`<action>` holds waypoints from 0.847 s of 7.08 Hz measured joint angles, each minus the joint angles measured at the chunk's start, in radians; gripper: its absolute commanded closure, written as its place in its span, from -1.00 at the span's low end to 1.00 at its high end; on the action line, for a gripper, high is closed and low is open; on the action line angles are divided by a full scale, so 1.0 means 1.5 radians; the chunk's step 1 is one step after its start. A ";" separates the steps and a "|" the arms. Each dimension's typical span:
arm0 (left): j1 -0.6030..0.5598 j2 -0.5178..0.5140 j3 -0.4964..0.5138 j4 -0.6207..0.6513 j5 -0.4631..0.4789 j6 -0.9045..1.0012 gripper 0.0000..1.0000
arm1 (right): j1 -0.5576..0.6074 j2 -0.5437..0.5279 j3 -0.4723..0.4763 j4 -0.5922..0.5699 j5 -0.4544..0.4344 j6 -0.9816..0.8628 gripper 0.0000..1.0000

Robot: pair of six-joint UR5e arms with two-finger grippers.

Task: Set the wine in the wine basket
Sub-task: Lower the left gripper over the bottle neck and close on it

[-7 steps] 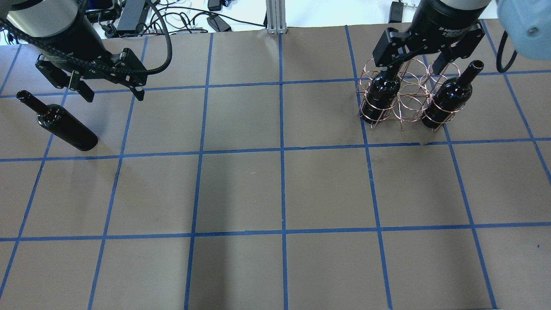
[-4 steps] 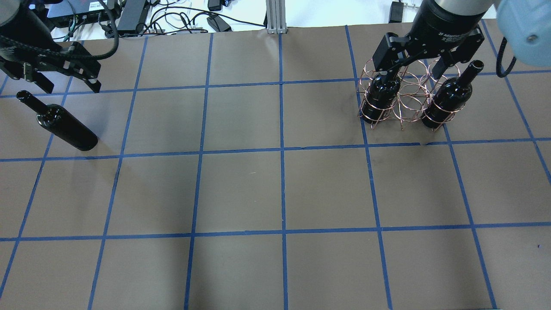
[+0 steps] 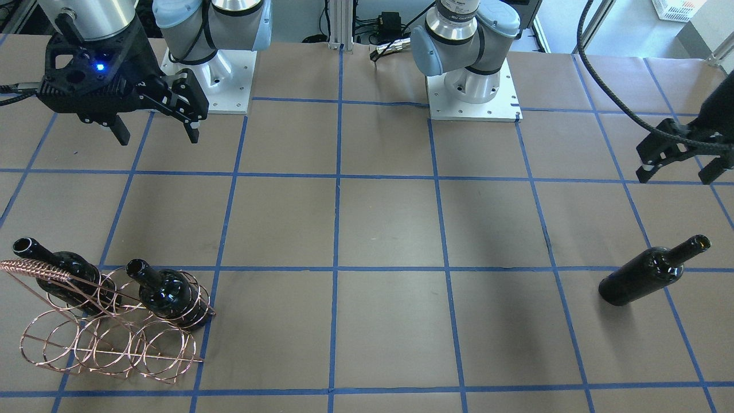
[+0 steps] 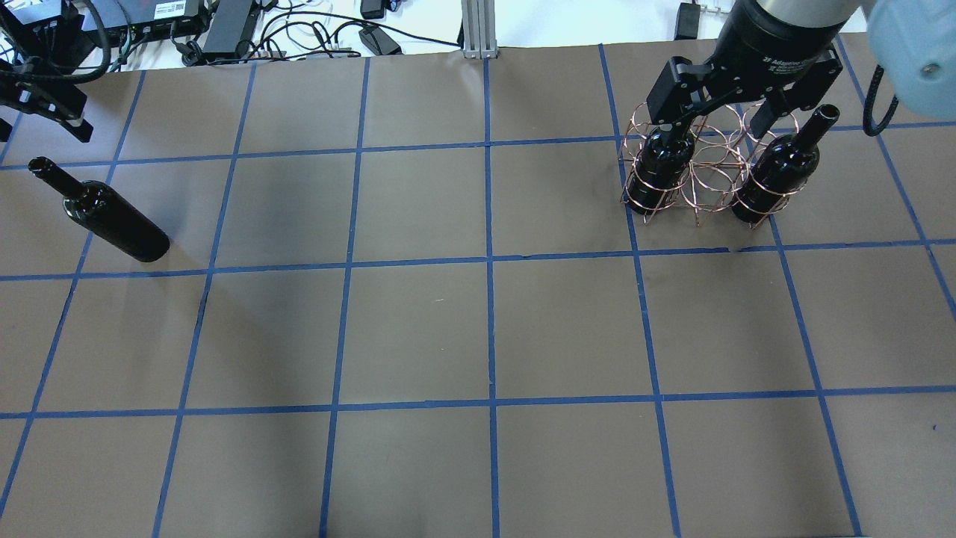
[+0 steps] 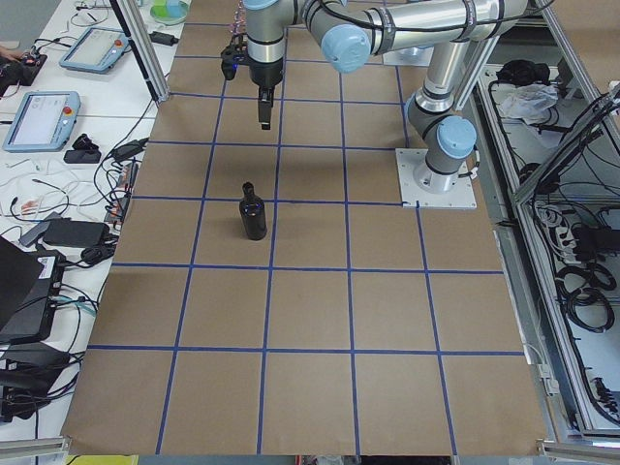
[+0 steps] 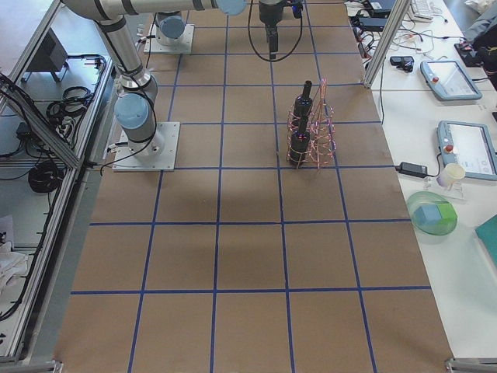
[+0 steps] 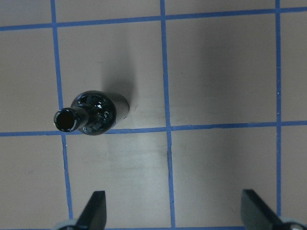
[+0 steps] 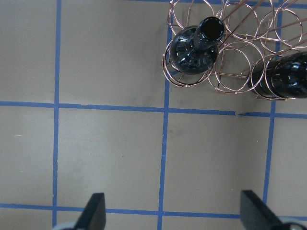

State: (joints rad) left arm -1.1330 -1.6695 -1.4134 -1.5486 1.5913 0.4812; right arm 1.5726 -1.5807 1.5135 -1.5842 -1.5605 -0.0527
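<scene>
My left gripper should grip the neck of the lone wine bottle (image 3: 686, 251) (image 7: 76, 118) that stands outside the wine basket on the table.
One dark wine bottle (image 4: 112, 224) stands upright and alone on the table's left side; it also shows in the front view (image 3: 651, 271) and the left wrist view (image 7: 91, 112). My left gripper (image 4: 41, 119) is open and empty, up above and behind this bottle (image 3: 676, 171). The copper wire wine basket (image 4: 698, 175) stands at the far right and holds two more bottles (image 4: 661, 161) (image 4: 780, 168) in its outer rings. My right gripper (image 4: 736, 93) hovers open and empty above the basket (image 3: 109, 338).
The brown paper table (image 4: 485, 329) carries a blue tape grid. Cables and power supplies (image 4: 246, 26) lie past the far edge. The two arm bases (image 3: 473, 86) sit on white plates at the robot's side.
My left gripper has swung left, from beside the lone bottle toward the table's left edge, still open. My right gripper has stayed over the basket.
</scene>
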 measured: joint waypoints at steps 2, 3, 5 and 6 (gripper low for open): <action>0.040 -0.034 0.016 0.030 0.001 0.058 -1.00 | 0.001 0.000 0.003 0.002 -0.002 0.000 -1.00; 0.047 -0.054 0.018 0.053 0.000 0.071 -1.00 | 0.001 -0.001 0.005 0.002 -0.003 0.000 -1.00; 0.050 -0.096 0.019 0.087 -0.003 0.075 -1.00 | 0.001 -0.006 0.014 0.005 -0.004 0.000 -1.00; 0.051 -0.113 0.019 0.098 -0.003 0.077 -1.00 | 0.001 -0.010 0.021 0.006 -0.005 0.001 -1.00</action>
State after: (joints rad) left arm -1.0568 -1.8391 -1.3851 -1.4012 1.5868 0.5964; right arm 1.5739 -1.5961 1.5449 -1.5758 -1.5680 -0.0516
